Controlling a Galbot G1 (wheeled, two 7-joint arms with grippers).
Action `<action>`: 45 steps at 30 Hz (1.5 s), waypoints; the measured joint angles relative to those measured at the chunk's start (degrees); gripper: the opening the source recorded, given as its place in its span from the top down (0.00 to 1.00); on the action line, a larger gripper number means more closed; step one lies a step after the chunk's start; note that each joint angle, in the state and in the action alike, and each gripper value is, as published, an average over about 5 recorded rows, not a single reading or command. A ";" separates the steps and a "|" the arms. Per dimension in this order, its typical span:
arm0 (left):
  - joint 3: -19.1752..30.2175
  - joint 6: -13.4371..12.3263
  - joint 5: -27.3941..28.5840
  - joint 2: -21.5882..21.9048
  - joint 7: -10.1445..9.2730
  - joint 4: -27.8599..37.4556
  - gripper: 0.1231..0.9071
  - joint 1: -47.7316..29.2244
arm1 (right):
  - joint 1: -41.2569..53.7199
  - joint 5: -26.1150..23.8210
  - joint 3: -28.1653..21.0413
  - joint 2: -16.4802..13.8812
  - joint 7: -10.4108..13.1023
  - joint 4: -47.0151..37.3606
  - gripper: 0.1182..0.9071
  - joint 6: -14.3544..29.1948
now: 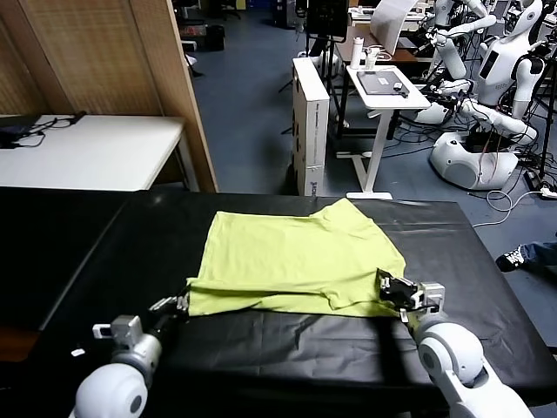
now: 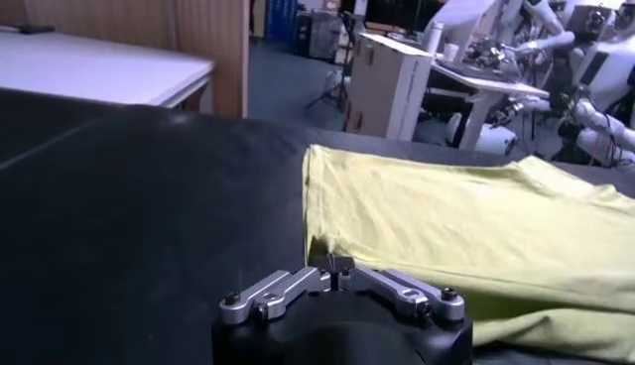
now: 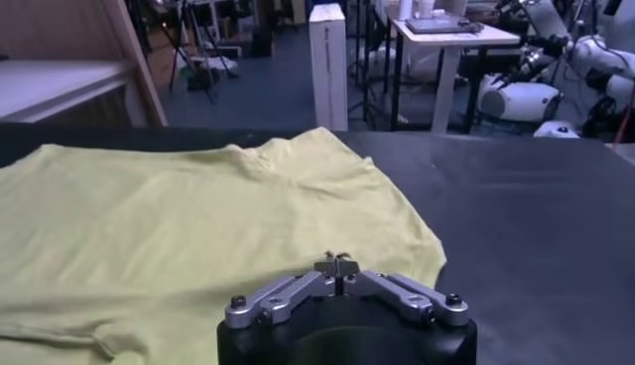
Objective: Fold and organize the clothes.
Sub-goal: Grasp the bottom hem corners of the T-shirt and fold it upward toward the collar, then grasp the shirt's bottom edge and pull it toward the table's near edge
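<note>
My left gripper holds only the T-shirt's raised upper layer. It should open and take the bottom layer's near corner (image 1: pixel 193 311) before it pulls the whole T-shirt closer.
The lime yellow-green T-shirt (image 1: pixel 296 252) lies spread on the black-covered table (image 1: pixel 96 261), its near hem doubled over in a long crease. My left gripper (image 1: pixel 181 303) sits at the shirt's near left corner. In the left wrist view the left gripper (image 2: pixel 335 264) is shut, its tips pinching the T-shirt (image 2: pixel 466 218) at that slightly raised corner. My right gripper (image 1: pixel 389 286) is at the near right corner. The right wrist view shows the right gripper (image 3: pixel 337 261) shut with its tips down on the T-shirt (image 3: pixel 198 218).
Beyond the table stand a white table (image 1: pixel 87 148) at the back left, a wooden partition (image 1: pixel 104 61), a tall white box (image 1: pixel 311 122), a small white desk (image 1: pixel 383 87) and other robots (image 1: pixel 487 96). A shoe (image 1: pixel 513 259) shows at the right edge.
</note>
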 joint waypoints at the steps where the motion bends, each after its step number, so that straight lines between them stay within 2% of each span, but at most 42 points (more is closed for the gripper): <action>1: 0.15 0.00 -0.08 0.33 -0.01 0.30 0.97 -0.35 | 0.21 -0.05 -0.07 0.01 0.03 -0.19 0.97 0.06; 13: 2.87 0.01 0.20 1.68 0.11 2.92 0.97 -2.69 | 1.70 0.45 -0.03 -0.23 -0.01 -1.23 0.97 -0.62; 15: 3.01 0.01 0.22 1.65 0.16 2.98 0.97 -2.77 | 1.41 0.62 0.30 -0.42 -0.42 -0.92 0.94 -1.07; 18: 3.03 -0.02 0.30 1.36 0.16 2.79 0.97 -2.77 | 0.55 0.74 1.00 -1.01 -1.26 0.20 0.77 -2.17; 21: 2.97 0.05 0.54 0.84 -0.03 2.28 0.87 -2.54 | -0.74 0.69 1.86 -1.79 -1.95 1.89 0.53 -3.73; 26: 2.39 1.00 0.54 0.05 -0.75 1.01 0.49 -1.35 | -4.36 0.69 4.15 -3.72 -2.50 5.89 0.15 -5.78; 29: 1.69 1.60 0.44 -0.52 -1.11 -0.29 0.25 -0.06 | -7.96 0.84 6.43 -5.30 -3.26 8.85 0.03 -5.77; 32: 1.32 1.92 0.68 -1.33 -1.27 -1.76 0.07 1.47 | -12.09 1.05 9.14 -6.87 -3.66 11.52 0.00 -5.63; 34: 1.27 2.12 0.96 -1.91 -1.32 -2.29 0.02 2.20 | -14.62 1.03 10.72 -7.65 -3.88 12.68 0.00 -5.48; 45: 1.68 2.09 1.92 -4.28 -1.47 -1.46 0.00 3.83 | -21.16 -0.05 13.43 -8.84 -5.22 13.58 0.00 -4.05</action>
